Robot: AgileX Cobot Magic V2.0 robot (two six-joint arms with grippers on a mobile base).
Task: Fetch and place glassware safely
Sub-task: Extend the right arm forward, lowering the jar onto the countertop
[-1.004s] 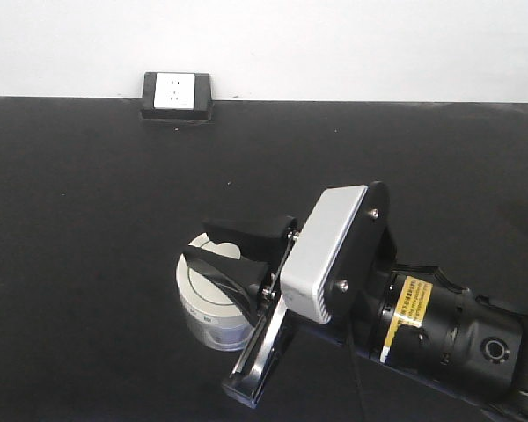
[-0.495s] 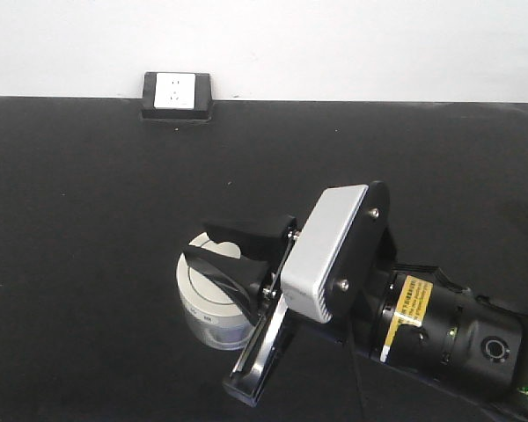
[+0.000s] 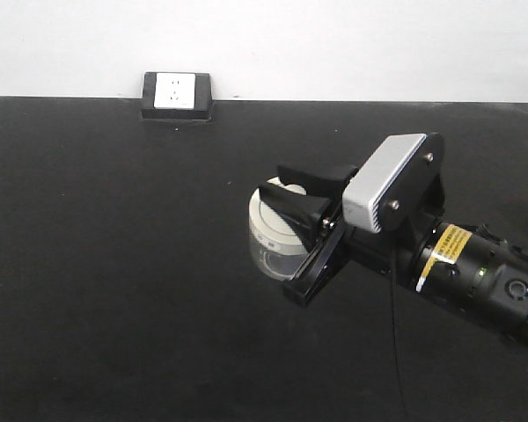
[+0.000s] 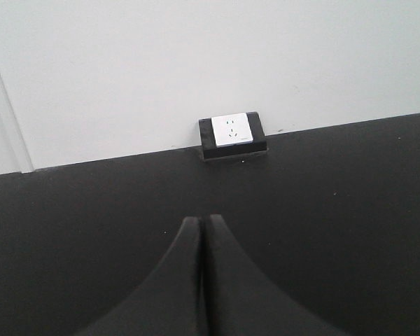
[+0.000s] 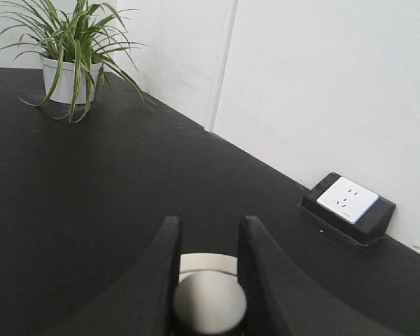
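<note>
The robot's right gripper will set the glass jar, now hanging slightly tilted above the table, down upright near the middle of the black table (image 3: 274, 252).
The glass jar (image 3: 271, 239), clear with a cream-white lid, hangs slightly tilted in my right gripper (image 3: 283, 191) near the middle of the black table (image 3: 114, 264). In the right wrist view the black fingers (image 5: 169, 241) stand either side of the round knob (image 5: 208, 302), closed against it, with the lid (image 5: 207, 264) showing just beyond; the gripper's (image 5: 210, 224) tips reach past the knob. The glass body is hidden there. My left gripper (image 4: 199, 221) is shut and empty over bare table; it does not show in the front view.
A white wall socket in a black box (image 3: 177, 95) sits at the table's far edge against the white wall; it also shows in the left wrist view (image 4: 232, 133) and the right wrist view (image 5: 347, 204). A potted plant (image 5: 70, 56) stands far off on the table.
My right gripper has carried the jar to the right, away from the front of the table. The left gripper is unchanged.
</note>
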